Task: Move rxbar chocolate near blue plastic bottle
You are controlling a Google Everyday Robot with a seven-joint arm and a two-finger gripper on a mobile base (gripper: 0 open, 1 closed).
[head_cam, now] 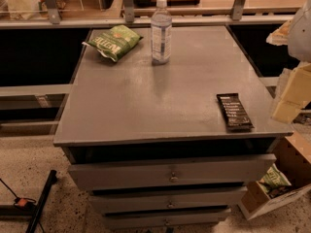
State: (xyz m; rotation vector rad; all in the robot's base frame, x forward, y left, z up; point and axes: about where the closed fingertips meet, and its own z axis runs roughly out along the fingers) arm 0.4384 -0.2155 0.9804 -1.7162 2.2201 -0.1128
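Next, my gripper needs to go to the middle of the rxbar chocolate (234,112) and close there, leaving both ends of the bar sticking out.
The rxbar chocolate (233,111) is a flat dark bar with white lettering. It lies near the front right corner of the grey cabinet top (146,101). The blue plastic bottle (161,31) stands upright at the back middle of the top, clear with a white cap. My gripper (287,101) comes in at the right edge of the view, pale cream below a white arm part. It is just right of the bar and a little above the top's right edge, holding nothing that I can see.
A green chip bag (114,42) lies at the back left, beside the bottle. Drawers (170,176) stick out below the front edge. A cardboard box (274,191) with another green bag sits on the floor at right. A black stand (39,205) lies on the floor at left.
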